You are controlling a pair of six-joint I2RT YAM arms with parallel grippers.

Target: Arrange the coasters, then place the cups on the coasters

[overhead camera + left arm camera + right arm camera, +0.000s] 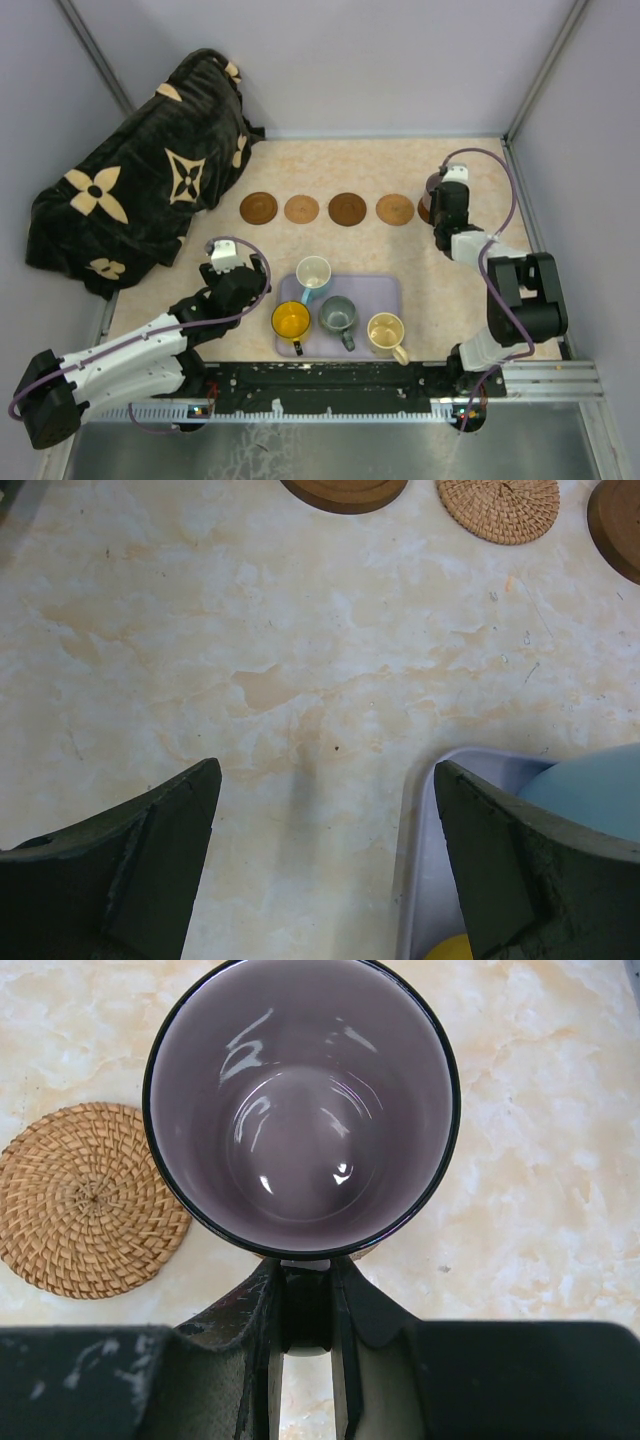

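Note:
The end coaster (436, 204) (303, 1163) of the row is next to the woven tan coaster. I should set the purple-grey cup down there with my right gripper.
A row of brown coasters lies at the back: a dark coaster (258, 208), a tan one (301, 209), a dark one (348, 209) and a tan one (394, 209). Only the edge of a further coaster (424, 212) shows beside my right gripper (443, 203). My right gripper (305, 1295) is shut on the handle of the purple-grey cup (300, 1110), upright, right of a woven coaster (90, 1200). The white-and-blue cup (313, 272), yellow-orange cup (291, 321), grey-green cup (338, 315) and cream-yellow cup (386, 332) stand on the lavender tray (385, 290). My left gripper (325, 820) is open and holds nothing, just left of the tray's corner (420, 810).
A black blanket with tan flower patterns (140, 180) is heaped at the back left. Grey walls close in the table at the back and both sides. The arms' black base rail (330, 385) runs along the near edge.

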